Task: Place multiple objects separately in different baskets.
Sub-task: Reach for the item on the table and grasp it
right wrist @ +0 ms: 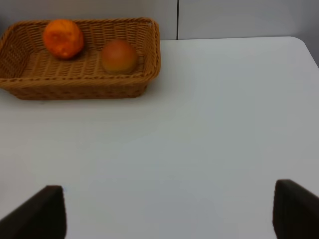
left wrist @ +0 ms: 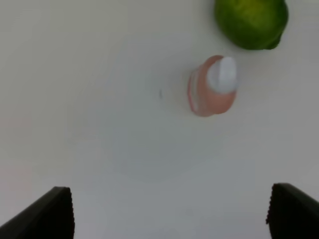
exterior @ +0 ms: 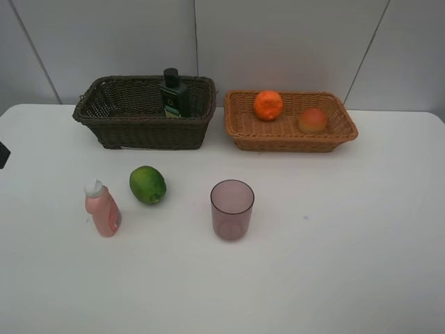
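Observation:
The robot's left gripper will move to the pink bottle next and close around its upper body [exterior: 101, 204] [left wrist: 215, 99], just below the bottle's white cap.
The dark brown basket [exterior: 104, 125] at the back left holds the dark green bottle [exterior: 174, 94]. The light tan basket [exterior: 240, 132] at the back right holds the orange [exterior: 268, 105] and the peach-like fruit [exterior: 313, 120]. On the table stand the pink white-capped bottle [exterior: 103, 209], the green fruit [exterior: 147, 184] and the purple cup [exterior: 231, 209]. My left gripper [left wrist: 169, 214] is open above the table, with the pink bottle [left wrist: 212, 85] and green fruit [left wrist: 251, 21] ahead of it. My right gripper [right wrist: 169, 211] is open, well short of the tan basket [right wrist: 149, 55].
The white table [exterior: 334, 264] ends at a grey panelled wall behind the baskets. A small dark part [exterior: 3, 154] shows at the left edge of the exterior view. Neither arm shows otherwise in that view.

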### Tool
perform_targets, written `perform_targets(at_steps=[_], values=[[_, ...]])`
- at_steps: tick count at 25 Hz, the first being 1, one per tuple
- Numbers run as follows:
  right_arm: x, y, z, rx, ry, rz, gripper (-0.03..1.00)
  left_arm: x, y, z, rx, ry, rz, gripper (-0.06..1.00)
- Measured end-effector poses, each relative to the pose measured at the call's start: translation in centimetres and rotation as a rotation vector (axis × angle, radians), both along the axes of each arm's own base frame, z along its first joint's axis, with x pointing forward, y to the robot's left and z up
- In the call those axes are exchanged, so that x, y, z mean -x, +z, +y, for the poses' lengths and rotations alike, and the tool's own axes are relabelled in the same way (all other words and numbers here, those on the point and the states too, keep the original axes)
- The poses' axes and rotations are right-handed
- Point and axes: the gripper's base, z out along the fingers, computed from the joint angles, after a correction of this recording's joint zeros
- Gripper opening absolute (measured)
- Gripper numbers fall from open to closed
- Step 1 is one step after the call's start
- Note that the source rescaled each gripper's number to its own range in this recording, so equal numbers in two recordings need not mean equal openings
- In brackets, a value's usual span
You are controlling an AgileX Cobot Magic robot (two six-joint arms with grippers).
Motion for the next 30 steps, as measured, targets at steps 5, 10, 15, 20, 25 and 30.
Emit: perform_targets(at_steps=[5, 10, 15, 20, 25, 30], values=[[0.0, 0.0, 0.0, 0.0, 0.0, 0.0, 0.86, -1.6, -1.7, -2.0, -0.018, -0.095, 0.075, 1.0], [0.0, 0.0, 0.0, 0.0, 0.0, 0.0, 0.86, -3.6, -3.7, -3.7, -0.036, -0.133, 0.156, 1.0], [0.0, 0.0, 0.0, 0.0, 0.0, 0.0, 0.86, -5.3, -4.8, -5.1, -0.05, -0.139, 0.206, 1.0], [0.0, 0.0, 0.0, 0.0, 0.0, 0.0, 0.86, -6.3, -6.0, -5.7, -0.063, -0.114, 0.236, 1.0], [0.0, 0.0, 0.0, 0.0, 0.0, 0.0, 0.86, -7.2, -7.3, -5.8, -0.089, -0.059, 0.27, 1.0], [0.0, 0.0, 0.0, 0.0, 0.0, 0.0, 0.86, -8.0, -8.6, -6.0, -0.105, -0.059, 0.279, 1.0]])
